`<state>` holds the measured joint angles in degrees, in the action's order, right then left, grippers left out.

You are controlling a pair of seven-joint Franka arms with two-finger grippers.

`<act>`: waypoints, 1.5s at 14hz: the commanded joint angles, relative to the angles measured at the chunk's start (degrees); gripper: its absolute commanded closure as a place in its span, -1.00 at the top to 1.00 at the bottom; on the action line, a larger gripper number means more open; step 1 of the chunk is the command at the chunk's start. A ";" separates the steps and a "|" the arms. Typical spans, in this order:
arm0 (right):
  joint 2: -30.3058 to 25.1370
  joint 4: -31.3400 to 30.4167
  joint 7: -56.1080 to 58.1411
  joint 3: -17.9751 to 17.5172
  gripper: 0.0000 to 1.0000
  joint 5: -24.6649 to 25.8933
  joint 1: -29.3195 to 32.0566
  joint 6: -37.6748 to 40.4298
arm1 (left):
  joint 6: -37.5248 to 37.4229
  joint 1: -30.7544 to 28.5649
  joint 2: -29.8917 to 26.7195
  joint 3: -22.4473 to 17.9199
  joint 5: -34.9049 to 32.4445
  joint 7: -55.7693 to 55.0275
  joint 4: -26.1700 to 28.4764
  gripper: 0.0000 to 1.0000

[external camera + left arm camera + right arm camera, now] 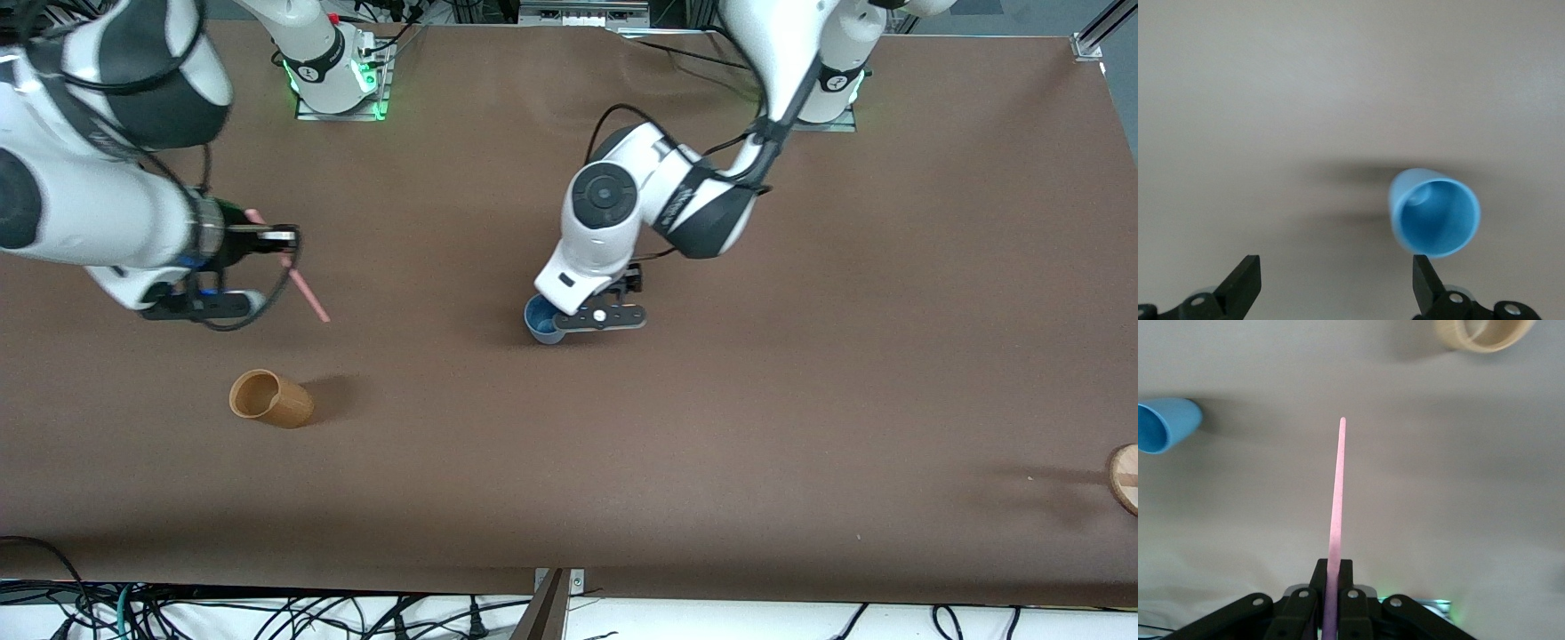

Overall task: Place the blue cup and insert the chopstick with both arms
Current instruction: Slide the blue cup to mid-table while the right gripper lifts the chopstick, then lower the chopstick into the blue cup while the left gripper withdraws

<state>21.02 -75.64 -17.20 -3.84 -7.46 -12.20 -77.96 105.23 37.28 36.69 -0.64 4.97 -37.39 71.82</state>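
Next, my right gripper releases the pale-pink chopstick inside the blue cup (550, 324) (1154, 429), which stands beside my open left gripper. The chopstick is still held in the air.
The blue cup (541, 320) stands upright on the brown table near its middle. My left gripper (573, 309) hovers well above the table, higher than the cup. In the left wrist view the gripper (1336, 283) is open and empty. The cup (1435, 212) lies just ahead of one fingertip (1425, 277), outside the gap. My right gripper (283, 238) is shut on the pale-pink chopstick (309, 300) and holds it in the air toward the right arm's end. In the right wrist view the chopstick (1337, 493) sticks straight out from the shut gripper (1333, 570). The blue cup (1165, 423) shows far off there.
A tan-brown cup (271, 400) stands nearer to the front camera than the right gripper; it also shows in the right wrist view (1481, 333). A round wooden object (1125, 480) sits at the table's edge toward the left arm's end.
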 commanded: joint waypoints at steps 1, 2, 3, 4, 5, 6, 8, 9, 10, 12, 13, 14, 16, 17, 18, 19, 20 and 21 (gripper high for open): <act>2.96 2.16 -8.17 0.24 -1.00 -3.43 -3.86 -2.53 | -4.07 -7.55 -4.94 0.46 0.74 10.12 0.42 1.00; 4.19 2.77 -11.86 0.24 -1.00 -4.92 -5.62 -4.46 | -5.12 -9.75 -6.35 0.55 0.66 10.84 0.51 1.00; 5.51 3.47 -15.81 0.24 -1.00 -6.67 -7.47 -6.48 | -6.78 -12.21 -7.76 0.55 0.22 12.24 0.43 1.00; 6.83 4.61 -19.68 0.24 -1.00 -8.08 -9.66 -7.89 | -8.19 -15.02 -9.60 0.64 -0.57 16.25 0.69 1.00; 8.15 5.75 -23.46 0.24 -1.00 -8.62 -11.69 -9.04 | -8.99 -17.31 -11.96 0.73 -0.66 20.12 1.30 1.00; 9.46 6.81 -27.58 0.24 -1.00 -8.62 -14.32 -10.35 | -9.78 -19.42 -14.34 0.64 -0.66 22.25 1.65 1.00; 11.58 8.05 -34.89 0.15 -1.00 -8.62 -18.37 -14.65 | -13.46 -23.64 -17.68 0.47 -0.66 22.97 1.83 1.00; 12.11 8.05 -37.27 -0.20 -1.00 -8.71 -19.69 -16.41 | -14.52 -25.75 -18.92 0.29 -0.49 23.32 1.92 1.00; 12.72 7.96 -39.56 -1.07 -1.00 -8.80 -20.23 -17.39 | -15.31 -28.55 -20.41 0.20 0.04 24.20 2.01 1.00; 13.60 7.96 -42.90 -3.17 -1.00 -8.89 -20.41 -18.88 | -19.26 -31.91 -22.26 -0.15 0.39 25.34 2.09 1.00; 14.04 7.96 -43.79 -3.80 -1.00 -8.80 -20.58 -20.11 | -21.63 -33.49 -22.79 -0.58 0.39 25.78 2.62 1.00; 14.57 7.88 -44.32 -3.80 -1.00 -8.80 -20.93 -21.17 | -22.17 -34.29 -22.97 -0.68 0.39 25.79 3.14 1.00; 15.89 7.18 -44.50 -3.89 -1.00 -8.54 -21.37 -23.36 | -22.27 -33.42 -25.25 -0.50 -0.56 25.27 3.93 1.00; 15.98 5.43 -44.50 -3.89 -1.00 -8.54 -21.37 -24.68 | -21.74 -33.07 -25.26 -0.33 -1.71 25.17 4.38 1.00; 15.89 3.15 -44.33 -3.89 -1.00 -8.36 -21.29 -26.69 | -20.96 -33.15 -25.52 -0.50 -1.19 25.26 4.38 1.00; 15.81 2.00 -44.15 -3.89 -1.00 -8.36 -21.11 -27.76 | -20.95 -33.15 -26.48 -0.59 -1.28 25.35 3.94 1.00; 15.80 1.73 -43.54 -3.80 -0.68 -8.27 -20.85 -27.86 | -20.95 -32.98 -28.40 -0.59 -1.63 25.09 3.94 1.00; 15.80 1.64 -44.23 -3.80 0.44 -8.27 -20.41 -28.12 | -21.03 -33.58 -29.38 -0.68 -1.45 25.17 4.38 1.00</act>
<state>37.79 -72.68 -60.65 -7.43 -15.36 -33.30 -105.02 83.44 3.98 11.80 -1.20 4.72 -12.22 73.56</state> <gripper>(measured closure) 0.868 0.000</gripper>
